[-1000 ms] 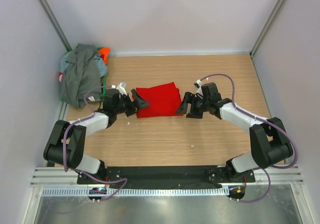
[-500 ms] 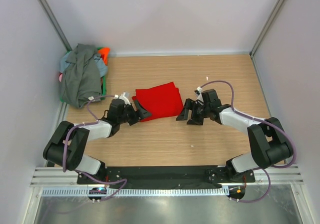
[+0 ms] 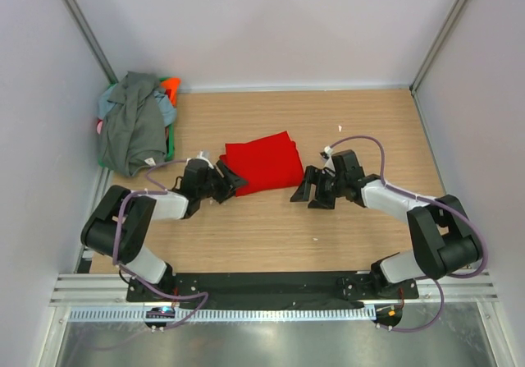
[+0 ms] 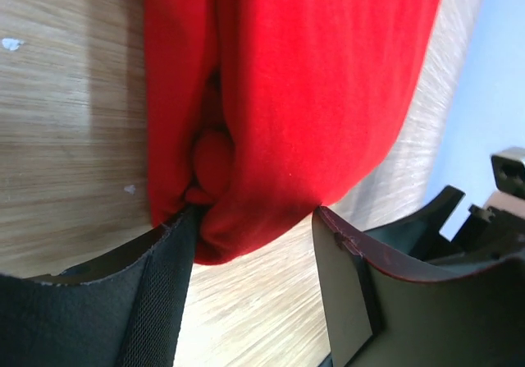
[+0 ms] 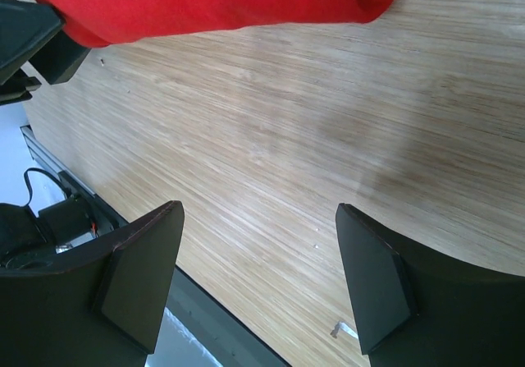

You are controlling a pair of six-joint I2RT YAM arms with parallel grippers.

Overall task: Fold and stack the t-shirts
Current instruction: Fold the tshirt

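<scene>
The red t-shirt lies slanted, its corner bulging between my left gripper's fingers, so next my left gripper regrips that corner (image 4: 223,245) and pulls the red t-shirt straight before stacking.
A folded bright red t-shirt (image 3: 264,163) lies flat in the middle of the wooden table. My left gripper (image 3: 229,184) is open at its near left corner; in the left wrist view the red cloth (image 4: 312,96) bulges between the jaws and touches the left finger. My right gripper (image 3: 307,191) is open and empty just right of the shirt's near right corner; the shirt's edge (image 5: 213,2) shows at the top of the right wrist view. A pile of unfolded t-shirts (image 3: 131,129), dark grey on top with orange, light blue, green and pink showing, sits at the far left.
The pile lies against the left wall in the back left corner. A small white scrap (image 3: 340,127) lies on the table right of the red shirt. The black base rail (image 3: 271,285) runs along the near edge.
Both grippers have drawn back toward the near side from the red shirt's sides. The left one has shifted right to its near left corner. The shirt lies flat.
</scene>
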